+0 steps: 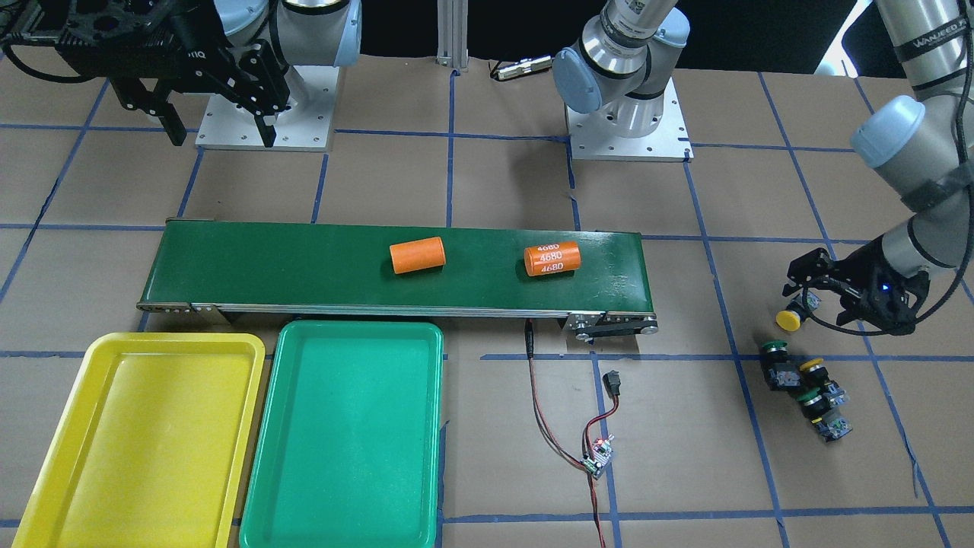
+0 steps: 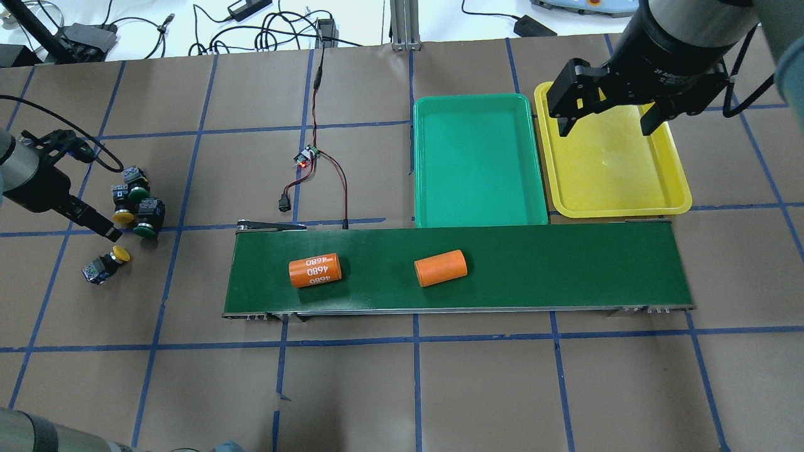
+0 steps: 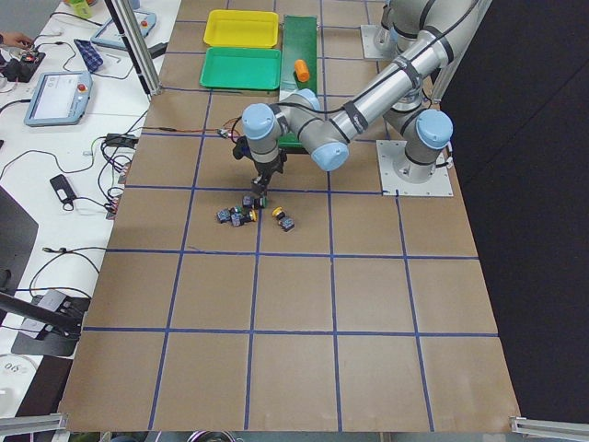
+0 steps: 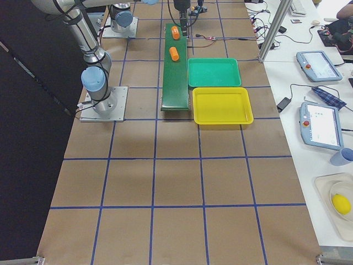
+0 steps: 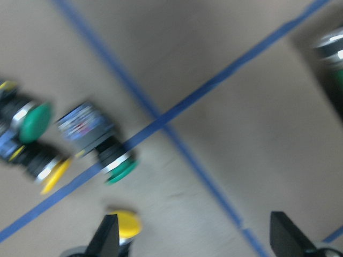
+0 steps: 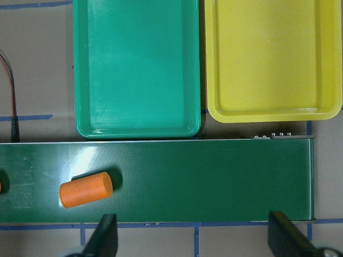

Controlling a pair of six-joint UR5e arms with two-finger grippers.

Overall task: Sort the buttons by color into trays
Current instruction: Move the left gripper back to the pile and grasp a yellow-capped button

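My left gripper will grip the black body (image 1: 800,309) (image 5: 124,247) of the lone yellow button, behind its yellow cap and silver ring.
Four buttons lie on the table past the conveyor's end. A lone yellow button (image 1: 789,320) (image 2: 119,254) lies apart from a cluster of a green button (image 1: 775,350), a yellow one (image 1: 811,365) and another green one (image 1: 810,397). My left gripper (image 1: 820,298) (image 2: 94,223) is open and empty, just over the lone yellow button, which shows by one finger in the left wrist view (image 5: 124,224). My right gripper (image 2: 606,119) (image 1: 221,129) is open and empty, high over the conveyor belt. The green tray (image 2: 477,163) lies beside the yellow tray. Both trays hold nothing.
A long dark-green conveyor belt (image 2: 565,263) lies in front of the trays and carries a plain orange cylinder (image 2: 440,268) and one marked 4680 (image 2: 315,270). A small circuit board (image 2: 307,156) with red and black wires lies between the belt's end and the green tray.
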